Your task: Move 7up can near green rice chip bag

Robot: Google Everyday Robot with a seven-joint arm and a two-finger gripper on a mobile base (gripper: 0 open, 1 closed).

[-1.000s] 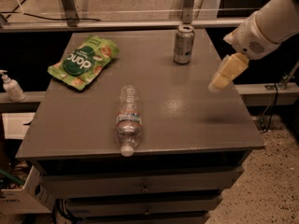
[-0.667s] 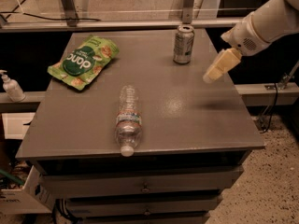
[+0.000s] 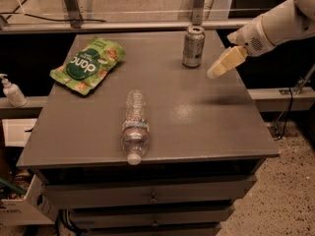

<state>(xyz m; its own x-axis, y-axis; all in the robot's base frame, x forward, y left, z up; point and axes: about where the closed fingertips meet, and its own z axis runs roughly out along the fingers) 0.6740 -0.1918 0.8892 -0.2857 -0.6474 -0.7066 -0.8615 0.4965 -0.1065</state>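
The upright 7up can is next for my gripper, which should go to it and close around the can's middle [image 3: 194, 47] to carry it toward the bag.
The 7up can [image 3: 193, 46] stands upright at the far right of the grey table [image 3: 197, 127]. The green rice chip bag [image 3: 87, 64] lies flat at the far left. My right gripper, with pale fingers, comes in from the right on a white robot arm. It hangs above the table just right of the can, apart from it and holding nothing.
A clear plastic water bottle [image 3: 134, 126] lies on its side near the table's front middle, cap toward the front edge. A soap dispenser [image 3: 12, 92] stands on a ledge at the left. A metal rail runs behind the table.
My right gripper has moved left and a little up, closer to the can. The can, bag and bottle have not moved.
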